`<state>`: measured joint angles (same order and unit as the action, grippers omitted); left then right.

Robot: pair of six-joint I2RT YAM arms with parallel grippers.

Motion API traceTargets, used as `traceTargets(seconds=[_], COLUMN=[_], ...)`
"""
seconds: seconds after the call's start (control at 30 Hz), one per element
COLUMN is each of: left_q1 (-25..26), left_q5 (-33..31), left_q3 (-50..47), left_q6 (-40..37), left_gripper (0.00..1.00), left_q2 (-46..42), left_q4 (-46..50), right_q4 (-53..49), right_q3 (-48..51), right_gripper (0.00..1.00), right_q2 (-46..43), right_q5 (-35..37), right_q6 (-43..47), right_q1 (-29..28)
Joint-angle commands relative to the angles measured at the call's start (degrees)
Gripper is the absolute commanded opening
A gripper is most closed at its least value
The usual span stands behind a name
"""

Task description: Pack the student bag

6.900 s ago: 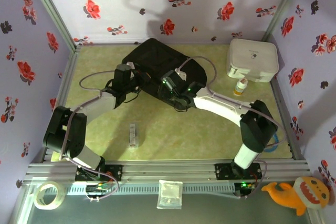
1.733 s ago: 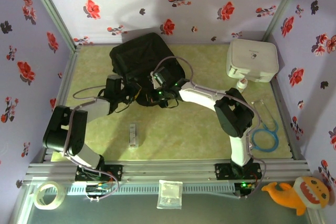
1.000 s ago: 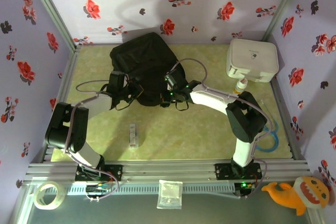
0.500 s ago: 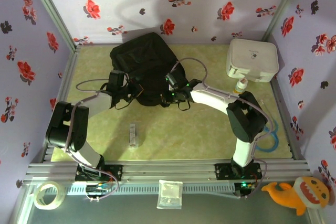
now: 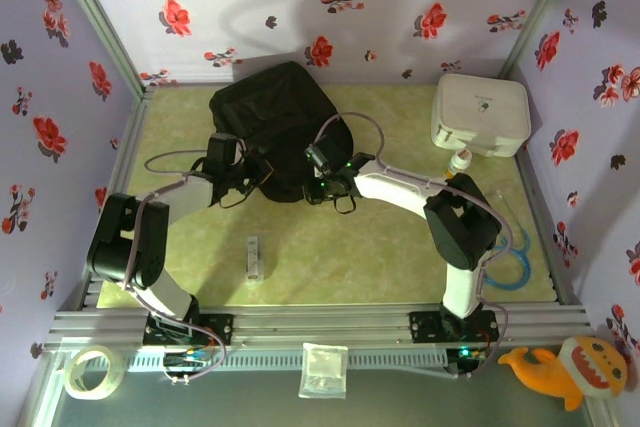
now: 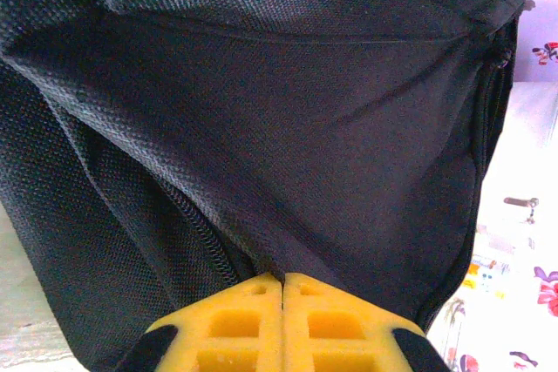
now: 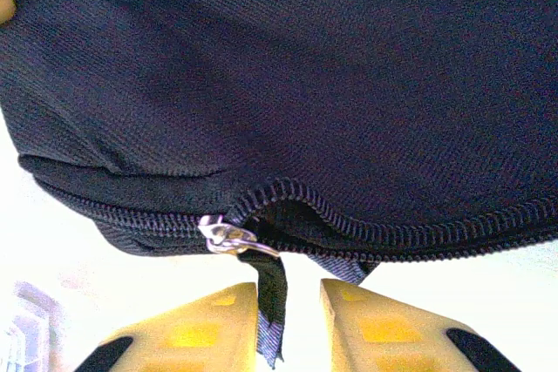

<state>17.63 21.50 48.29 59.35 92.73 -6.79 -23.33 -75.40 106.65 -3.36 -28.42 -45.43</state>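
Note:
The bag's fold touches only the ends of my left gripper's shut fingers, so I should open my left gripper and take that fold (image 6: 228,205) deeper to keep the bag steady.
The student bag (image 5: 272,125), a black fabric backpack, lies at the back left of the table. At its near left edge my left gripper (image 5: 256,173) is shut; in the left wrist view the yellow fingertips (image 6: 283,278) pinch a fold of the bag (image 6: 288,111) beside its zip. My right gripper (image 5: 311,187) is at the bag's near edge. In the right wrist view its jaws (image 7: 289,287) stand apart. The zip's black pull strap (image 7: 272,289) hangs loose between them from the metal slider (image 7: 225,237). The zip gapes slightly to the right of the slider.
A white hard case (image 5: 480,114) stands at the back right, with a small bottle (image 5: 459,159) in front of it. A blue stethoscope (image 5: 508,265) lies near the right arm. A small pale object (image 5: 254,257) rests mid-table, near the front.
My right gripper's jaws are closing around the zip pull strap, and its wrist has shifted slightly left along the bag's edge. The left gripper keeps its pinch.

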Motion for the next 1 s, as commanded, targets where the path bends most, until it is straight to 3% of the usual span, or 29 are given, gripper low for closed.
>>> traceTargets(seconds=[0.0,0.23,0.43,0.63,0.87,0.97], left_q1=[-0.5,-0.8,-1.7,-2.1,-2.1,-2.1], left_q5=[-0.8,-0.9,-1.5,-1.7,-1.6,-1.9], left_q3=[1.9,2.0,1.6,1.7,2.6,2.2], left_q6=[-1.3,-2.2,-4.0,-5.3,-6.1,-6.0], left_gripper=[0.00,0.00,0.00,0.00,0.00,0.17], left_q2=[0.6,0.5,-0.5,-1.7,-3.1,-4.4], left_q4=[-0.4,0.4,2.6,4.0,5.8,6.9], right_q4=[-0.7,-0.3,-3.7,-4.9,-2.4,-0.1], right_q3=[-1.7,1.2,5.6,5.7,4.3,3.6], right_gripper=[0.21,0.00,0.00,0.00,0.00,0.00], right_q2=[1.1,-2.0,-6.6,-7.4,-7.7,-8.7], right_q5=[1.8,9.4,22.0,20.9,12.7,7.7], right_q6=[1.4,0.9,-3.0,-4.2,-1.1,2.3], right_q1=[0.1,0.1,3.0,6.1,4.8,2.8])
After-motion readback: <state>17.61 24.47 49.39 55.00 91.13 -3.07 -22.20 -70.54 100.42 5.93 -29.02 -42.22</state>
